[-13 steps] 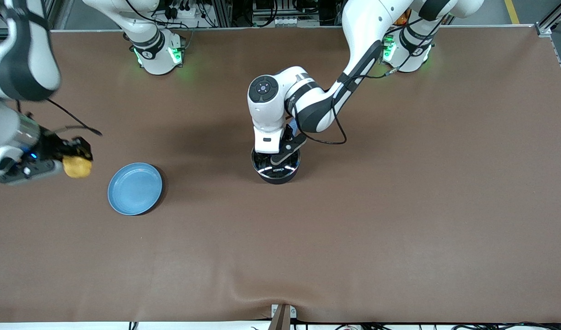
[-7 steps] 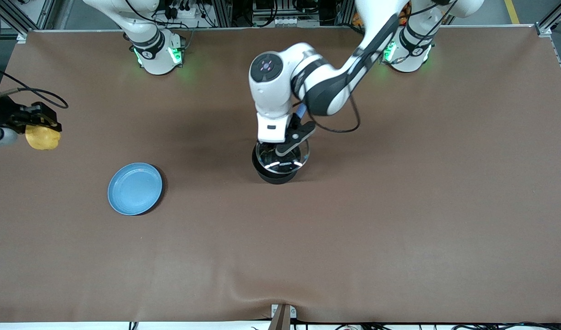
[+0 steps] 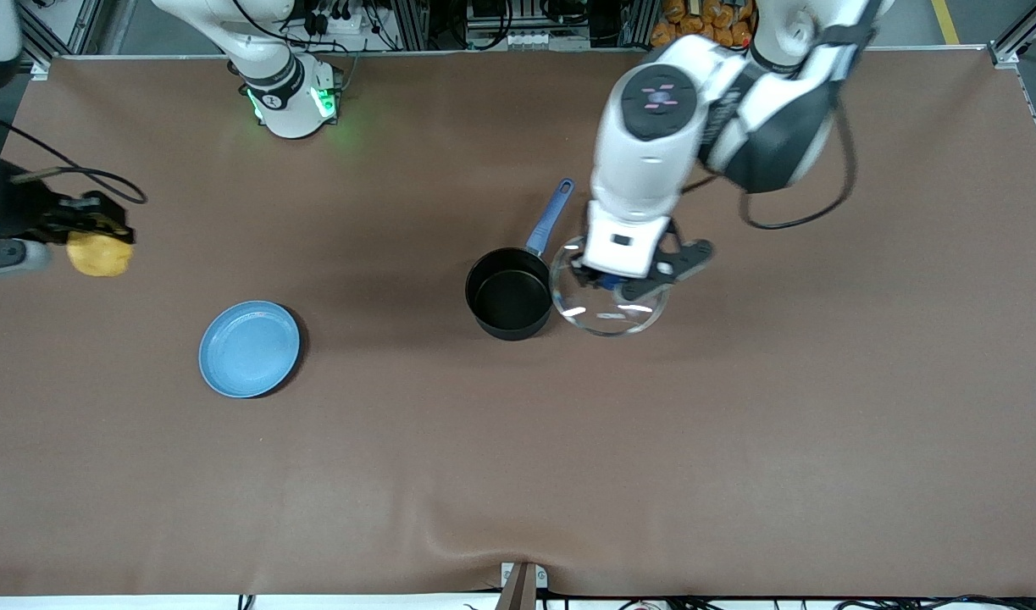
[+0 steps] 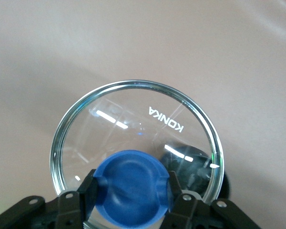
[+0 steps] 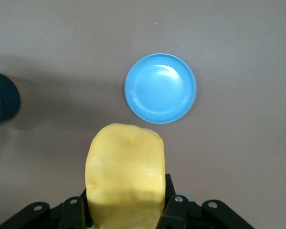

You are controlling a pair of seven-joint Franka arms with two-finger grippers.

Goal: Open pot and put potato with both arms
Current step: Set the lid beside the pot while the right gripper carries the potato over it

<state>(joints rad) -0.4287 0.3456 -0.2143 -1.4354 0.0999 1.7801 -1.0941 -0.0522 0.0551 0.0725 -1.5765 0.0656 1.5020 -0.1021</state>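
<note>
The glass lid, now in the air beside the pot, will be set down by my left gripper on the bare brown table across the pot (image 3: 772, 336) from the blue plate.
The black pot (image 3: 509, 302) stands open mid-table, its blue handle (image 3: 551, 217) pointing toward the robots' bases. My left gripper (image 3: 621, 284) is shut on the blue knob (image 4: 131, 186) of the glass lid (image 3: 606, 301) and holds the lid in the air just beside the pot, toward the left arm's end; the lid (image 4: 133, 138) fills the left wrist view. My right gripper (image 3: 94, 241) is shut on the yellow potato (image 3: 99, 254) and holds it above the table's right-arm end. The potato (image 5: 125, 174) fills the right wrist view, and the pot's edge (image 5: 2, 98) shows there.
A flat blue plate (image 3: 249, 348) lies on the brown table between the potato and the pot, nearer the front camera; it also shows in the right wrist view (image 5: 160, 88). The arms' bases stand along the table's edge away from the front camera.
My left gripper has lifted the lid off the pot and carried it toward the left arm's end, uncovering the pot. My right gripper rose with the potato, then edged slightly toward the pot.
</note>
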